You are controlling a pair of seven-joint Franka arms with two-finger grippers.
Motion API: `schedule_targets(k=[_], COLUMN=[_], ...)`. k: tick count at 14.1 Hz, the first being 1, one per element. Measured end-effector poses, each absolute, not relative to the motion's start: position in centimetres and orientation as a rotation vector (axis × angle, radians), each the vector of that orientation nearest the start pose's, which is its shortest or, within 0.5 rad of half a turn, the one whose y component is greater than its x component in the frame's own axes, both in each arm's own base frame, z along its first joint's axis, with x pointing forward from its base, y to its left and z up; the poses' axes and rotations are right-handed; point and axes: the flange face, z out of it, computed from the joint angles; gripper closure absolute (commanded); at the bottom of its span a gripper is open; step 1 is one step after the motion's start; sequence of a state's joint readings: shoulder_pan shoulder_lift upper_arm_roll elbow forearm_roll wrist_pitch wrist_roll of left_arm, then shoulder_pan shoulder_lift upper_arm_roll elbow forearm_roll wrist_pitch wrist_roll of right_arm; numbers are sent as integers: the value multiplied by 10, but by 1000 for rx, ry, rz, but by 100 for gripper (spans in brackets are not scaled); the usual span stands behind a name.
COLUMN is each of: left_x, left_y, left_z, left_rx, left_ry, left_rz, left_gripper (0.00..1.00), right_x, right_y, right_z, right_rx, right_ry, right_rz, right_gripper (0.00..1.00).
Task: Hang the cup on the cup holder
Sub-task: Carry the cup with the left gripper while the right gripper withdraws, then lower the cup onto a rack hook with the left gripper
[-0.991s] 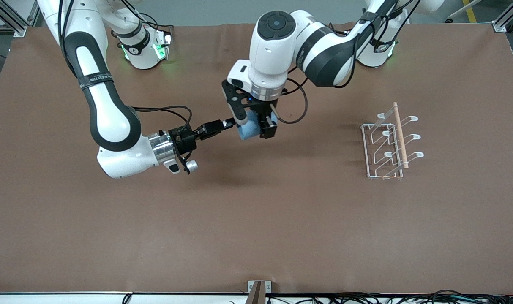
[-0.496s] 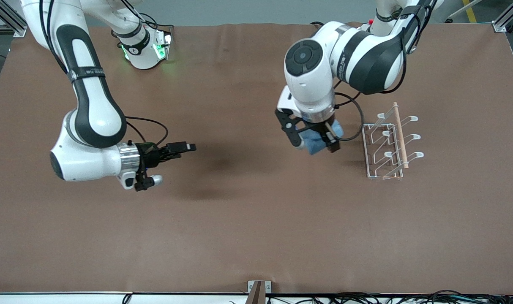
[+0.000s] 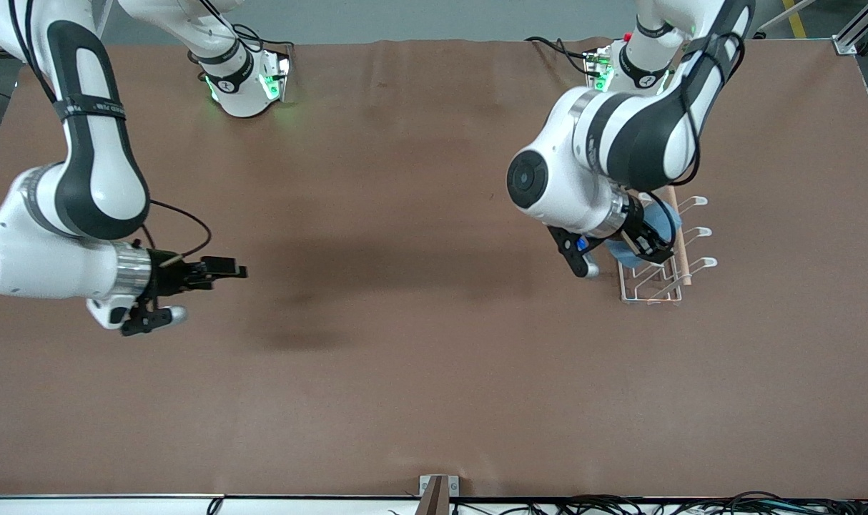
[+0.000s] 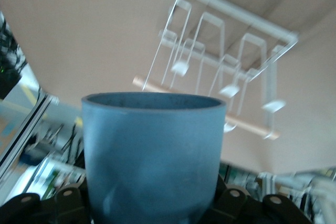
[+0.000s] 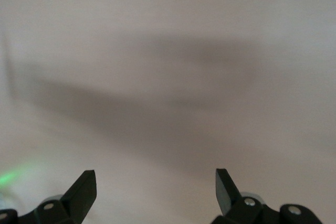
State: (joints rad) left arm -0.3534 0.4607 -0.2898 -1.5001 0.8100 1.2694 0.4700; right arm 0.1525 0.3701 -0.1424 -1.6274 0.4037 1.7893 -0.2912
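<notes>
I should let go of the light-blue cup, now just above the cup holder, with my left gripper on the cup holder's white wire [image 3: 669, 260] [image 4: 181, 63] that is nearest the small metal bracket.
The light-blue cup [image 3: 622, 252] is held in my left gripper [image 3: 647, 244], which is shut on it just above the cup holder [image 3: 625, 286], at the holder's edge toward the right arm's end of the table. In the left wrist view the cup [image 4: 152, 150] fills the foreground with its open mouth facing the white wire prongs [image 4: 226, 61] and the wooden rod [image 4: 247, 124]. The left fingers show on both sides of the cup there. My right gripper [image 3: 223, 270] hangs open and empty over bare table at the right arm's end, and its fingertips [image 5: 86, 182] stand wide apart.
The brown mat [image 3: 420, 357] covers the whole table. The two arm bases [image 3: 244, 79] stand along the edge farthest from the front camera. A small metal bracket [image 3: 437, 490] sits at the nearest edge, with cables beside it.
My right gripper opened off the cup and drew back toward its own end of the table. The left arm carried the cup from the table's middle over to the cup holder.
</notes>
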Motion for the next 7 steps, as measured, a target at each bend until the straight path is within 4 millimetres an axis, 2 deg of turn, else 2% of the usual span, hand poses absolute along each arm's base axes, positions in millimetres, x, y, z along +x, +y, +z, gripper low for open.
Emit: schedule_targets(k=[2,4,7], left_x=[563,571,578], left_y=[-260,-251,-243], left_z=[378,353,324], left_rx=[-1776,-1639,-1543], left_ry=[1261,1334,1400], left_rz=[826,930,1024], left_gripper=[70,70,70], right_x=[640,637,631], right_y=[22,0,-10], right_z=[427,459,508], right_rx=[-2860,-2947,-3044], right_ry=[-267,-291,-347], right_rz=[157,100,30], right_gripper=[0,0,0])
